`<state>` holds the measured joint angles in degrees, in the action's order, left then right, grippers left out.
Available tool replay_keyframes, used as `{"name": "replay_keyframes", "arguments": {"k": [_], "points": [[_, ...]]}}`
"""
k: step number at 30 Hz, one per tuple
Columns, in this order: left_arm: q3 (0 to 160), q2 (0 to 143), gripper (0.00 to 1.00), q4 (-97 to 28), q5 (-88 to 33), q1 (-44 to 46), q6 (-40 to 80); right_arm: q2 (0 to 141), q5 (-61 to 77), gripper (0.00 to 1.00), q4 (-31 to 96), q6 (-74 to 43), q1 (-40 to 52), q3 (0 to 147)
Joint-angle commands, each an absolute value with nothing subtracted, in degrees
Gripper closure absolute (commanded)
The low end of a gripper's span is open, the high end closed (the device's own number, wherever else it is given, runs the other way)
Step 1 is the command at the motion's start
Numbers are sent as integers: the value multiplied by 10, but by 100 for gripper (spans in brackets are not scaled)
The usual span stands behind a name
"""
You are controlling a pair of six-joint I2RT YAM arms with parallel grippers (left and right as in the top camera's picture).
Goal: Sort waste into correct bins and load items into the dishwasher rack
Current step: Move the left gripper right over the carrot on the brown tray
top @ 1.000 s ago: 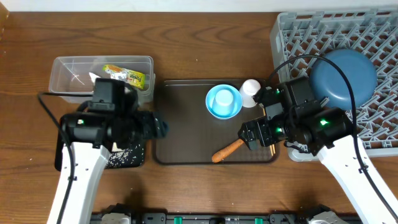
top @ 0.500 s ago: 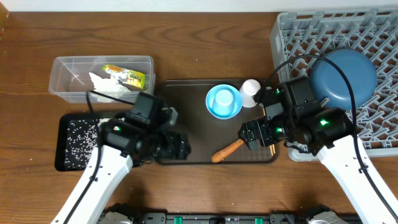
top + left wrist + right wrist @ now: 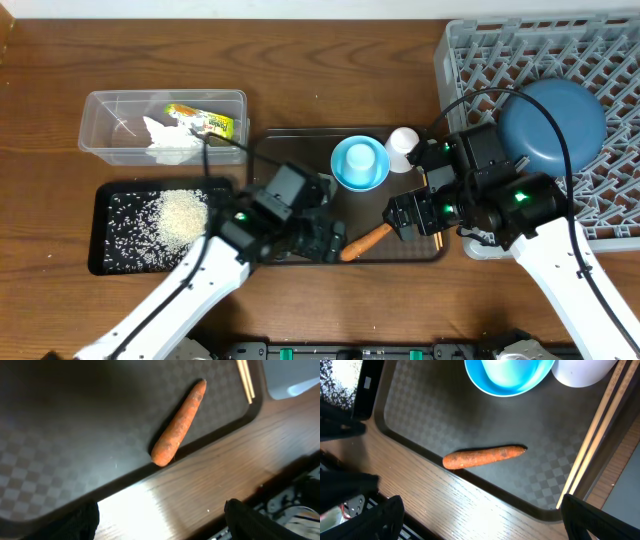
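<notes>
The orange carrot should be next for my left gripper, which should close on the carrot's thick end (image 3: pixel 351 251) (image 3: pixel 165 451), beside the brown tray's front rim.
An orange carrot (image 3: pixel 366 240) (image 3: pixel 179 425) (image 3: pixel 484 457) lies by the front rim of the brown tray (image 3: pixel 290 160). My left gripper (image 3: pixel 335 240) (image 3: pixel 160 515) hovers open just left of it, over the tray's front edge, holding nothing. On the carrot's other side my right gripper (image 3: pixel 400 222) (image 3: pixel 480 520) is wide open and holds nothing. Also on the tray are a light-blue bowl (image 3: pixel 360 163), a white cup (image 3: pixel 402 143) and chopsticks (image 3: pixel 592 445) (image 3: pixel 245 380) along the right rim. The dark-blue bowl (image 3: pixel 552 122) rests in the grey rack (image 3: pixel 480 60).
The clear tub (image 3: pixel 100 120) at the back left holds the white tissue (image 3: pixel 172 140) and the foil wrapper (image 3: pixel 205 122). A black tray (image 3: pixel 97 235) in front of it carries a heap of rice (image 3: pixel 180 212). The brown tray's front rim runs close below both grippers.
My left arm has swung right, from above the black tray to the brown tray's front edge beside the carrot, uncovering the rice heap. The right arm has not moved.
</notes>
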<state>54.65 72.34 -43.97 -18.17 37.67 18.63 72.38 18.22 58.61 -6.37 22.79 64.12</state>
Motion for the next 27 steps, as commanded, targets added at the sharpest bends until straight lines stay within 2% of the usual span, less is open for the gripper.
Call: {"name": "replay_keyframes", "arguments": {"k": [1, 14, 27], "points": [[543, 758, 17, -423, -147, 400, 192, 727, 182, 1, 586, -64, 240, 646], [543, 879, 16, -375, -152, 418, 192, 727, 182, 1, 585, -64, 240, 646], [543, 900, 16, -350, -164, 427, 192, 727, 182, 1, 585, -64, 240, 646]]}}
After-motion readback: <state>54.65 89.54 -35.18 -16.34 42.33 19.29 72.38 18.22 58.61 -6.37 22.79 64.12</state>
